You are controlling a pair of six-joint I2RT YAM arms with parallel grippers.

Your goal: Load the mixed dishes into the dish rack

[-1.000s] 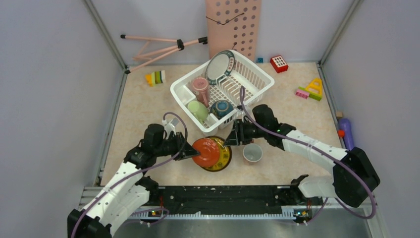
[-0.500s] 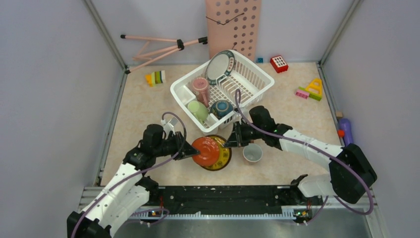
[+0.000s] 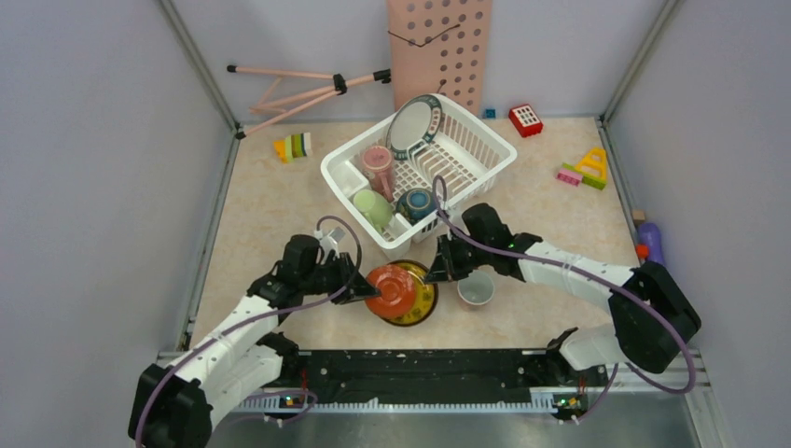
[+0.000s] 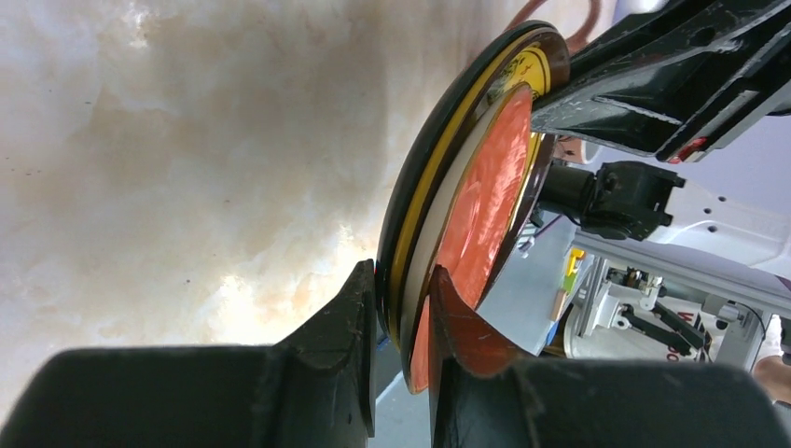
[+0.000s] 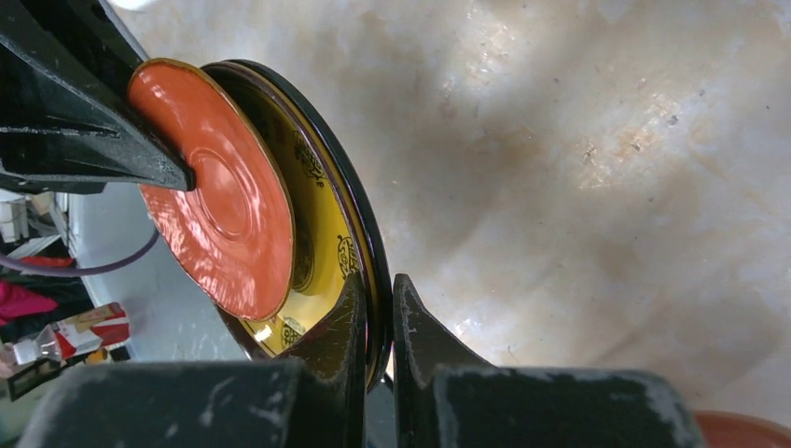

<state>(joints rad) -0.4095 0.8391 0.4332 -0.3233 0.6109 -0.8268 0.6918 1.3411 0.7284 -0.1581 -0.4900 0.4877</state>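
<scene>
My left gripper is pinching the rim of the whole stack, so it should open and take just the red saucer [image 3: 394,290] while my right gripper holds the yellow dish.
A red saucer [image 3: 390,287] lies in an olive-yellow dish [image 3: 422,297] on a black plate, stacked just in front of the white dish rack [image 3: 485,140]. My left gripper [image 3: 362,291] is shut on the stack's left rim; in the left wrist view [image 4: 403,299] its fingers pinch the black plate [image 4: 438,149], yellow dish and red saucer [image 4: 490,187] together. My right gripper [image 3: 431,273] is shut on the far right rim; in the right wrist view [image 5: 378,313] it clamps the black plate [image 5: 359,219] and yellow dish [image 5: 322,252]. The rack holds a teal-rimmed plate [image 3: 415,126], pink cup [image 3: 378,161], green cup [image 3: 373,207] and blue bowl [image 3: 417,203].
A pink cup, white inside [image 3: 476,287], stands on the table right of the stack. A pink perforated board [image 3: 438,47] and a tripod [image 3: 298,89] lie at the back. Toy blocks [image 3: 294,147] sit at the back left, others [image 3: 583,170] at the right, a purple tube [image 3: 651,247] by the right wall.
Both my arms have come down a little, the left still holding the stack, which has barely shifted sideways, and the right having just closed on it.
</scene>
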